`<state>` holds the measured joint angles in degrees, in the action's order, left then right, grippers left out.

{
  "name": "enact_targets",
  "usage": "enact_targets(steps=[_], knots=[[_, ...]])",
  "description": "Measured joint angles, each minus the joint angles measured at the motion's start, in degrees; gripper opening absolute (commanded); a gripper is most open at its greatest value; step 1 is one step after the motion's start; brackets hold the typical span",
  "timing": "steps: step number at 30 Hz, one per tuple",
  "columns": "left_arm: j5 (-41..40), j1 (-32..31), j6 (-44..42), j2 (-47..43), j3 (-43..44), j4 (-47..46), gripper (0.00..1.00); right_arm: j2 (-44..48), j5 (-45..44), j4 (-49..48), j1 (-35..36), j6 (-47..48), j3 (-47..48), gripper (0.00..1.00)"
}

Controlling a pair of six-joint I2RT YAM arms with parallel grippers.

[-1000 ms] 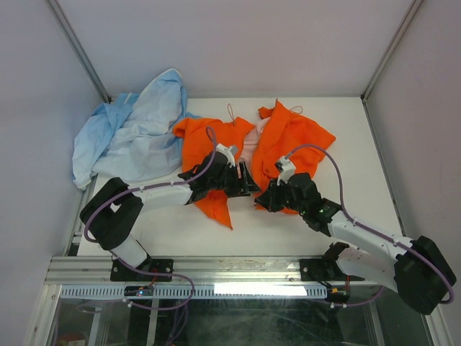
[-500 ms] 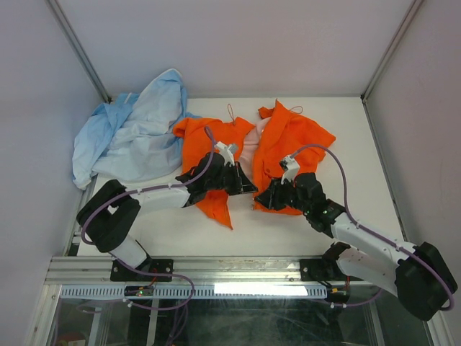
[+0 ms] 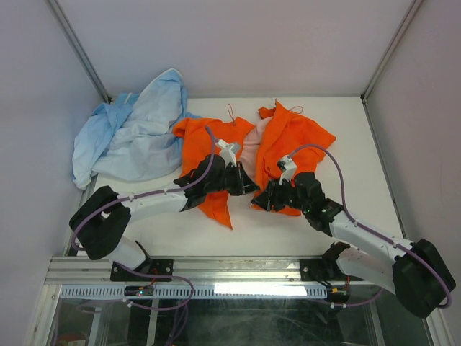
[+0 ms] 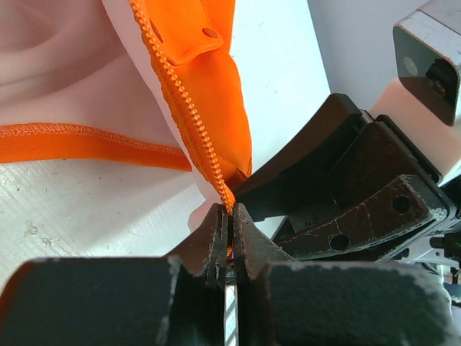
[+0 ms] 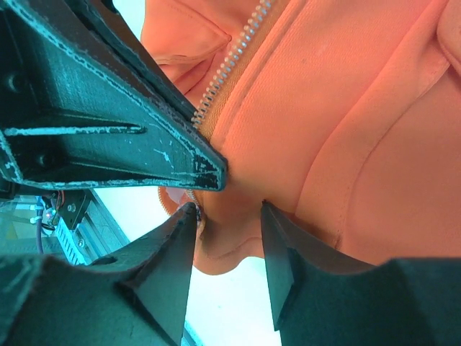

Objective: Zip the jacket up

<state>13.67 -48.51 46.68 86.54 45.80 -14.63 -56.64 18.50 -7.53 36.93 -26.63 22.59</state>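
Note:
The left gripper is shut on the bottom end of the zipper tape, so next the right gripper grips the hem (image 5: 230, 234), freeing the left gripper to take the pull tab.
The orange jacket (image 3: 295, 140) lies open on the table, pink lining (image 3: 251, 148) showing between its two front panels. My left gripper (image 3: 245, 186) is at the lower end of the right panel. In the left wrist view this gripper (image 4: 229, 210) is shut on the bottom end of the orange zipper tape (image 4: 180, 94). My right gripper (image 3: 261, 202) is close beside it at the right panel's lower corner. In the right wrist view it (image 5: 227, 220) stands open, its fingers (image 5: 176, 245) either side of the orange hem (image 5: 238, 238), under the zipper teeth (image 5: 223, 72).
A light blue garment (image 3: 137, 137) is heaped at the back left, touching the jacket's left sleeve. The white table (image 3: 360, 166) is walled by grey panels. The two grippers nearly touch; the left one's dark finger (image 5: 108, 137) crosses the right wrist view.
My left gripper has shut on the zipper end and shifted slightly right. My right gripper has opened from shut and stayed about where it was.

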Motion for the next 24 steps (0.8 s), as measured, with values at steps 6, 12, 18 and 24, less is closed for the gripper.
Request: enact_targets(steps=[6, 12, 18, 24], knots=[[-1.9, -1.1, -1.1, -0.1, 0.0, 0.0, 0.0, -0.1, 0.2, -0.4, 0.0, 0.8, -0.1, 0.09], [-3.8, -1.4, -2.9, -1.6, 0.0, 1.8, 0.28, -0.2, 2.3, -4.6, -0.4, 1.5, -1.6, 0.0], [-6.2, -1.4, -5.0, -8.5, -2.1, 2.2, 0.55, 1.2, 5.9, -10.4, -3.2, 1.4, -6.2, 0.0], [-6.5, -1.4, -10.2, -14.6, -8.6, 0.8, 0.67, 2.8, 11.2, -17.2, -7.0, 1.2, -7.5, 0.0]])
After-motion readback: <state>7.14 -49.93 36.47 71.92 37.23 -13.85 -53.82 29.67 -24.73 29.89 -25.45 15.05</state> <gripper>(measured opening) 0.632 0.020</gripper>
